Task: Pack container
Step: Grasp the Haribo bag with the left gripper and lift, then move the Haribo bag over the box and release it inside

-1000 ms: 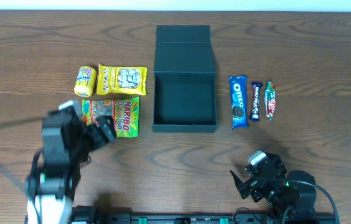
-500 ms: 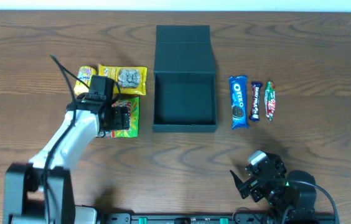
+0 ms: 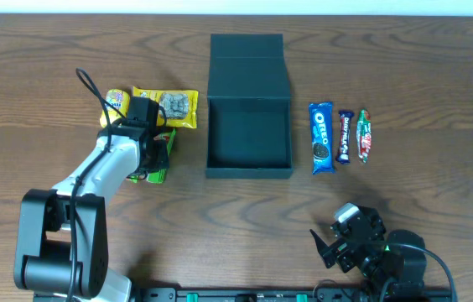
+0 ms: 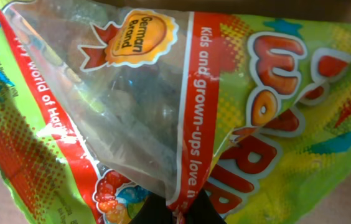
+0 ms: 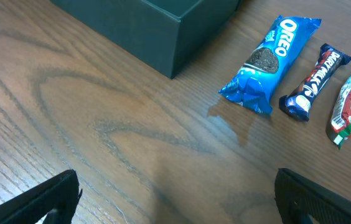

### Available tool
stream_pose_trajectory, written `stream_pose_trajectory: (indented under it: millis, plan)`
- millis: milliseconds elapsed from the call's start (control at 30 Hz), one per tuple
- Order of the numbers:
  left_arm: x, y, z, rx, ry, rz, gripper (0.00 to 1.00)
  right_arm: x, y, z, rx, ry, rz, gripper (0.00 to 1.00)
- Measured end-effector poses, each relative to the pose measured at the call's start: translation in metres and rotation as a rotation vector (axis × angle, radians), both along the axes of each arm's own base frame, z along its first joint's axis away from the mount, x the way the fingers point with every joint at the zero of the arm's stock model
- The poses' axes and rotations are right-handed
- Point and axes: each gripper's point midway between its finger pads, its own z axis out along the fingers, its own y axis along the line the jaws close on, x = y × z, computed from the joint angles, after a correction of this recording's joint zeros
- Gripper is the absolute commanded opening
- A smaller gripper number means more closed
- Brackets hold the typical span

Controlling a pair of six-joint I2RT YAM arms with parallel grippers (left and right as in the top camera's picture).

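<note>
My left gripper needs to let go of the green Haribo gummy bag on the dark teal container's bottom, nearer the container's front side (image 3: 240,144).
The container (image 3: 249,159) is a dark teal box lying open mid-table, its flap lid (image 3: 249,63) folded back; one corner of it (image 5: 157,25) shows in the right wrist view. To its left, my left gripper (image 3: 154,153) is shut on the green Haribo gummy bag (image 3: 159,174), which is bunched up under it. In the left wrist view the bag (image 4: 256,124) fills the frame, and a fold of it is pinched between the dark fingertips of the left gripper (image 4: 177,213). My right gripper (image 3: 333,235) rests open near the front edge, nothing between its fingers (image 5: 51,193).
A yellow snack bag (image 3: 169,106) and a small yellow packet (image 3: 116,99) lie just behind the Haribo bag. Right of the box lie an Oreo pack (image 3: 321,137), a dark chocolate bar (image 3: 345,136) and a green-red bar (image 3: 363,135).
The left arm reached forward over the Haribo bag and its jaws shut on it, and the bag is now crumpled. The right arm has not moved.
</note>
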Motion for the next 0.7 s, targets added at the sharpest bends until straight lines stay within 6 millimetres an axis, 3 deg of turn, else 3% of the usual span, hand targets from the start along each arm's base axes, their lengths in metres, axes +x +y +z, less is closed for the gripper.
stream_pose_trajectory:
  millis: [100,167,267,333,467,500,567,700]
  plan:
    - [-0.007,0.0,0.01,0.0,0.06,0.01,0.06,0.0,0.0,0.0,0.0,0.001,0.0,0.99]
    - [-0.001,-0.003,0.025,-0.006,0.061,0.02,0.06,0.0,0.0,0.0,0.0,0.0,0.0,0.99]
    - [0.024,-0.01,0.057,-0.021,-0.014,0.032,0.06,0.0,0.0,0.0,0.0,0.0,0.0,0.99]
    - [0.045,-0.021,0.089,-0.041,-0.114,0.024,0.06,0.0,0.0,0.0,0.0,0.0,0.0,0.99]
    - [0.082,-0.066,0.165,-0.126,-0.383,-0.016,0.06,0.0,0.0,0.0,0.0,0.0,0.0,0.99]
    - [0.087,-0.076,0.176,-0.153,-0.424,-0.01,0.06,0.0,0.0,0.0,0.0,0.0,0.0,0.99]
    - [0.094,-0.103,0.19,-0.231,-0.487,0.03,0.06,0.0,0.0,0.0,0.0,0.0,0.0,0.99]
    - [0.089,-0.149,0.196,-0.374,-0.503,0.156,0.06,0.0,0.0,0.0,0.0,0.0,0.0,0.99]
